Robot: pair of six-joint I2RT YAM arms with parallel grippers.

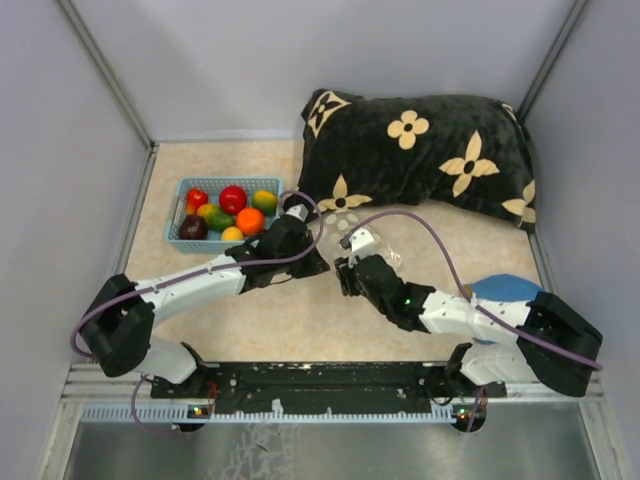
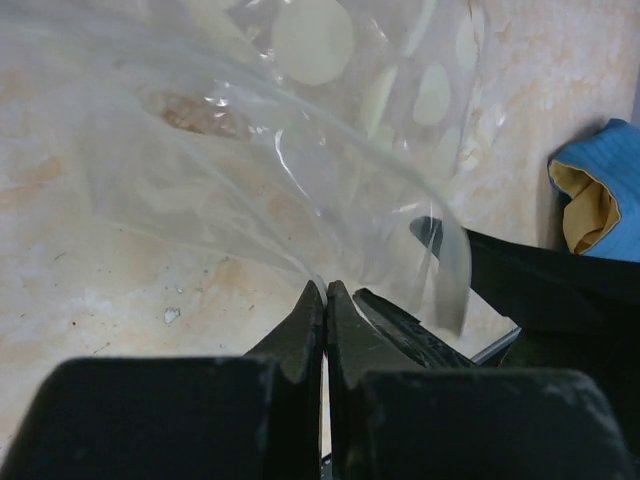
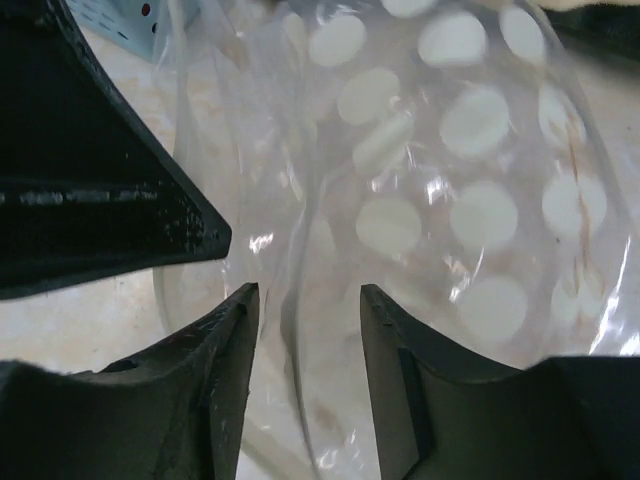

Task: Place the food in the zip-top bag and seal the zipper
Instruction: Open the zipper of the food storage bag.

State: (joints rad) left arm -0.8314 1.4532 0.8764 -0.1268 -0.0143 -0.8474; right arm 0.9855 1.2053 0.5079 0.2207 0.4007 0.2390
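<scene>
A slack bag fold is between my right fingers; I need to back off and pinch the bag's rim (image 2: 438, 198) before the food goes in.
The zip-top bag (image 1: 366, 241), clear with white dots, is held up off the table between my two grippers. My left gripper (image 2: 326, 290) is shut on a thin edge of the bag (image 2: 300, 150). My right gripper (image 3: 308, 295) stands open with a fold of the bag (image 3: 450, 200) between its fingers, neither finger pressing it. In the top view the left gripper (image 1: 320, 264) and right gripper (image 1: 345, 276) are almost touching. The food (image 1: 232, 199), several red, orange, yellow, green and dark brown toy pieces, sits in the light blue basket (image 1: 181, 243) to the left. I cannot make out the zipper.
A black pillow (image 1: 420, 150) with cream flowers lies at the back right, just behind the bag. A blue cloth (image 1: 505, 288) lies by the right arm and also shows as a blue cloth (image 2: 590, 190) in the left wrist view. Grey walls enclose the table.
</scene>
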